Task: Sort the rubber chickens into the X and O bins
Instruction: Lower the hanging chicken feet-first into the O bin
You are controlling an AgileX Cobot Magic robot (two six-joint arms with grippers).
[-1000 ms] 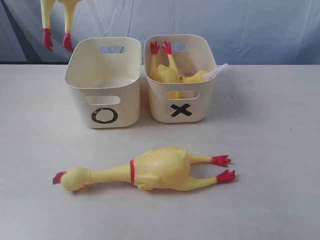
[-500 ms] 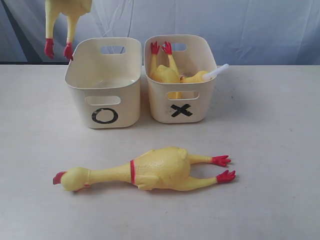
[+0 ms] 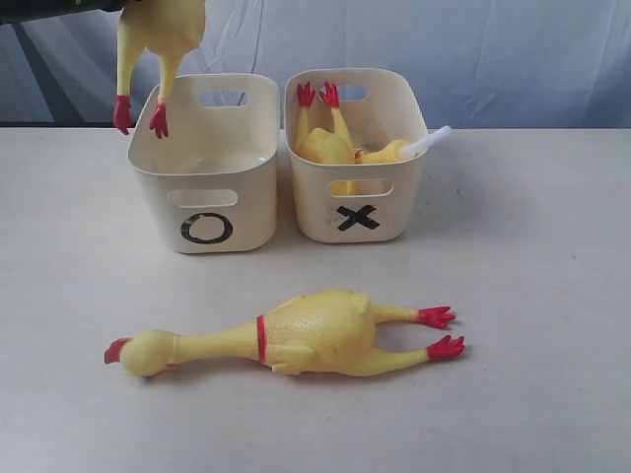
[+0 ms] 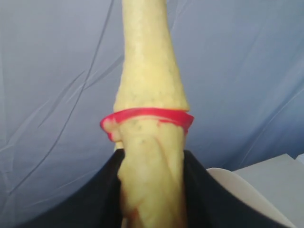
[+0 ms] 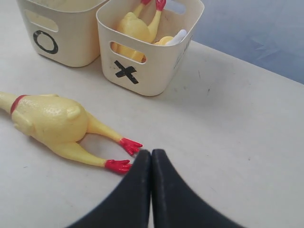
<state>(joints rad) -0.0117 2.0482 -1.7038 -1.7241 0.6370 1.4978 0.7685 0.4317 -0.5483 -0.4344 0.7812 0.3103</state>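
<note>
My left gripper should release the rubber chicken inside the O bin [image 3: 231, 138] against that bin's side nearest the X bin.
A rubber chicken [image 3: 158, 39] hangs feet-down over the back left rim of the O bin [image 3: 205, 168]. My left gripper [image 4: 152, 190] is shut on its body [image 4: 149, 156], just below the red band [image 4: 147, 116]. Another chicken [image 3: 296, 335] lies flat on the table in front of the bins, head to the left. A third chicken [image 3: 330, 138] sits feet-up in the X bin [image 3: 355, 163]. My right gripper [image 5: 151, 154] is shut and empty, held well away from the lying chicken [image 5: 124, 154].
A white tube-like piece [image 3: 426, 141] sticks out over the X bin's right rim. Blue cloth [image 3: 493, 49] hangs behind the pale table [image 3: 523, 296]. The two bins stand side by side at the table's back.
The hanging chicken has moved right and downward, its feet now at the O bin's rim. Nothing else has shifted.
</note>
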